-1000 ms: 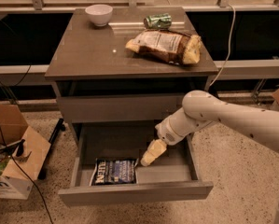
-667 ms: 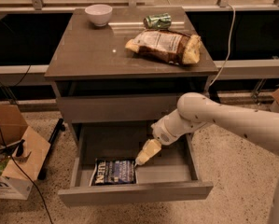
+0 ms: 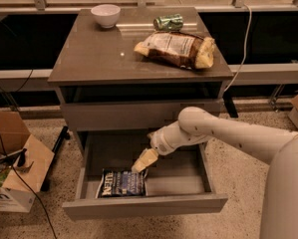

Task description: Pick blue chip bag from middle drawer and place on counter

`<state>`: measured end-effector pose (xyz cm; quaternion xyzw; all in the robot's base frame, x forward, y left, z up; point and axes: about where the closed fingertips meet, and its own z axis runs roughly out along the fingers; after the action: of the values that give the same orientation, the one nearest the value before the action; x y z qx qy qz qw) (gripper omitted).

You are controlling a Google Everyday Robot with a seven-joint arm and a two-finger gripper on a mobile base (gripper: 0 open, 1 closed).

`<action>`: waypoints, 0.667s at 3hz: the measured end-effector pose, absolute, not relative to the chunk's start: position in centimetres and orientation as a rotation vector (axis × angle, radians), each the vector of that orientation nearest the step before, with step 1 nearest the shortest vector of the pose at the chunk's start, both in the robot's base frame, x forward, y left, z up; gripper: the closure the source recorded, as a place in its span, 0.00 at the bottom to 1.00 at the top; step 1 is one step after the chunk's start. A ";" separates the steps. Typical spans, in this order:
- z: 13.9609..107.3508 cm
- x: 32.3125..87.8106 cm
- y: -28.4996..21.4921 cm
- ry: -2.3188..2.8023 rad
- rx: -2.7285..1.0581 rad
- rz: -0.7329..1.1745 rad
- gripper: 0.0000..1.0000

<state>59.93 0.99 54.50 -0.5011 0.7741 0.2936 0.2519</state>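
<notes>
The gripper will next close on the blue chip bag's end (image 3: 137, 180) that faces the middle of the open drawer.
The blue chip bag (image 3: 121, 183) lies flat in the front left of the open middle drawer (image 3: 143, 204), white lettering up. My gripper (image 3: 142, 163) reaches down into the drawer from the right, its cream-coloured tip just above the bag's upper right corner. The counter (image 3: 93, 54) is the grey-brown top of the cabinet above.
On the counter stand a white bowl (image 3: 105, 15) at the back left, a green can (image 3: 169, 22) on its side at the back, and a large brown-and-cream bag (image 3: 176, 49) at the right. A cardboard box (image 3: 14, 163) with clutter sits on the floor at the left.
My gripper has moved left and down inside the drawer, closer to the blue chip bag. The bag has not moved.
</notes>
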 end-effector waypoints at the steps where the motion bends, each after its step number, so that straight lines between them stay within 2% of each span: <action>1: 51.7 61.0 2.9 2.099 -1.322 0.875 0.00; 2: 48.9 61.0 4.9 2.106 -1.299 0.917 0.00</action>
<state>60.98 4.91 48.89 -0.4768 0.7730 0.3366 0.2488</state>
